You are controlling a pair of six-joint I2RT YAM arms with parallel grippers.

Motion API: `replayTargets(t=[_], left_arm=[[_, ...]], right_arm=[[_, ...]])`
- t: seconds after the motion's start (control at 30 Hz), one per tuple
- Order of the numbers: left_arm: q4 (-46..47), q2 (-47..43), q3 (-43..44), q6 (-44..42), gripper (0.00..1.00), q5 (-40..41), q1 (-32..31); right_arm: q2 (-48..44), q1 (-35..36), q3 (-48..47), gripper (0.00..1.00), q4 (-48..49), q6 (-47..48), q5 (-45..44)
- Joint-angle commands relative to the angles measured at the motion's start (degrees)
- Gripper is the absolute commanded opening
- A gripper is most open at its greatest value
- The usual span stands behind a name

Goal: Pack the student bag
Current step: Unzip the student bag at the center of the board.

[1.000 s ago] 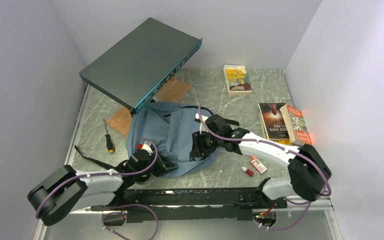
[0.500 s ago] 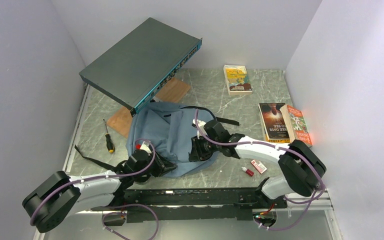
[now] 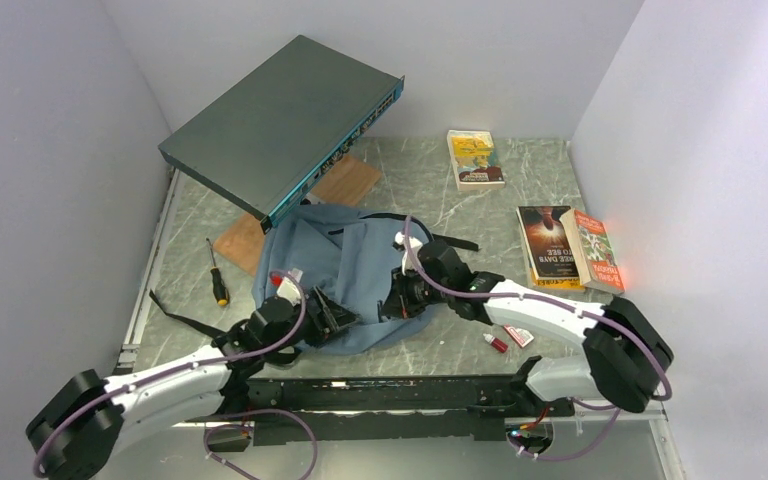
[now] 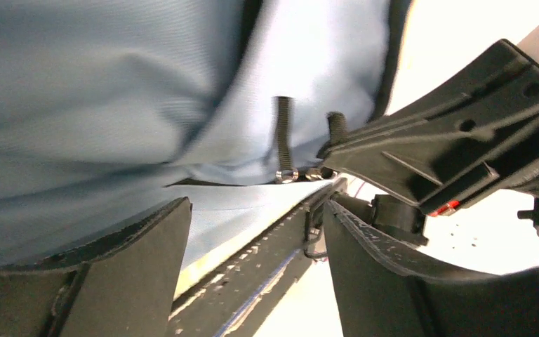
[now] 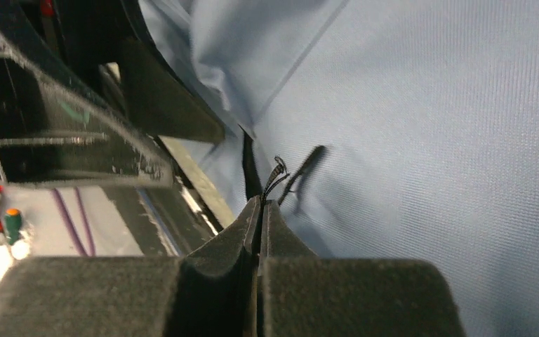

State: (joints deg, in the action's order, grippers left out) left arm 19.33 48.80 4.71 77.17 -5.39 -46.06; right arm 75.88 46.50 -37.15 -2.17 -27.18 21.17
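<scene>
The bag's edge is slack around the zipper pull in my right gripper. My left gripper will pinch the zipper line (image 4: pixel 214 183) behind the pull to brace it.
The student bag (image 3: pixel 345 270), soft blue-grey fabric, lies flat mid-table. My right gripper (image 3: pixel 400 300) is at its near right edge, shut on a thin black zipper pull cord (image 5: pixel 275 174) that sticks out between the pressed fingertips (image 5: pixel 261 203). My left gripper (image 3: pixel 332 318) is at the bag's near edge, just left of the right one. It stands open (image 4: pixel 256 210) with only bag fabric (image 4: pixel 112 91) and the zipper line between its fingers. Two black zipper pulls (image 4: pixel 284 140) hang in front of it, one running into the right gripper's fingers (image 4: pixel 421 140).
A flat dark grey metal box (image 3: pixel 285 120) leans over the bag's far left, above a wooden board (image 3: pixel 345 180). A screwdriver (image 3: pixel 217 275) and a black strap (image 3: pixel 185 325) lie left. Books (image 3: pixel 475 158) (image 3: pixel 550 245) (image 3: pixel 595 250) lie right, small red items (image 3: pixel 508 337) near front.
My left gripper has opened and risen a little at the bag's near edge. My right gripper has closed on the zipper pull cord and shifted slightly right.
</scene>
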Motion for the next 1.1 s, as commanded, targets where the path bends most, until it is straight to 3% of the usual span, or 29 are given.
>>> replayTargets(t=[0.0,0.3,0.43,0.47,0.7,0.77,0.9,1.0,1.07], left_arm=[[-6.9,-5.5,6.6,-10.6,0.76,5.3,-4.1],[-4.8,-3.1,11.4,-33.8,0.81,14.4,-13.7],[-2.0,2.2,10.7,-34.2,0.88,15.0,-14.2],[-1.0,3.9,11.1,-34.0,0.98,14.0,-14.1],[-7.3,13.6,17.4,-32.3,0.99,17.3,-14.3],[-11.0,15.3,19.4,-30.7,0.89,19.6,-14.3],[-19.2,19.4,22.1,-27.2,0.57,23.5,-14.0],[-23.0,21.0,21.8,-25.5,0.44,23.8,-13.5],[-24.4,20.8,20.7,-23.8,0.41,23.9,-12.9]], right_arm=[[-5.6,0.0,-0.2,0.0,5.7,-8.0,-2.1],[-9.2,-0.9,3.2,0.0,11.0,-26.5,-3.3],[-10.6,-1.0,1.3,0.0,6.1,-30.0,-6.3],[-11.0,-1.0,0.9,0.0,5.5,-30.7,-6.6],[-10.9,-0.9,0.5,0.0,5.3,-31.7,-6.7],[-11.0,-1.0,-0.2,0.0,3.8,-30.6,-6.9],[-13.5,-2.6,-0.7,0.0,-1.4,-27.9,-10.7],[-15.0,-8.1,-1.3,0.0,-4.7,-24.9,-8.6],[-15.1,-14.1,-2.5,0.0,-7.9,-22.1,-5.3]])
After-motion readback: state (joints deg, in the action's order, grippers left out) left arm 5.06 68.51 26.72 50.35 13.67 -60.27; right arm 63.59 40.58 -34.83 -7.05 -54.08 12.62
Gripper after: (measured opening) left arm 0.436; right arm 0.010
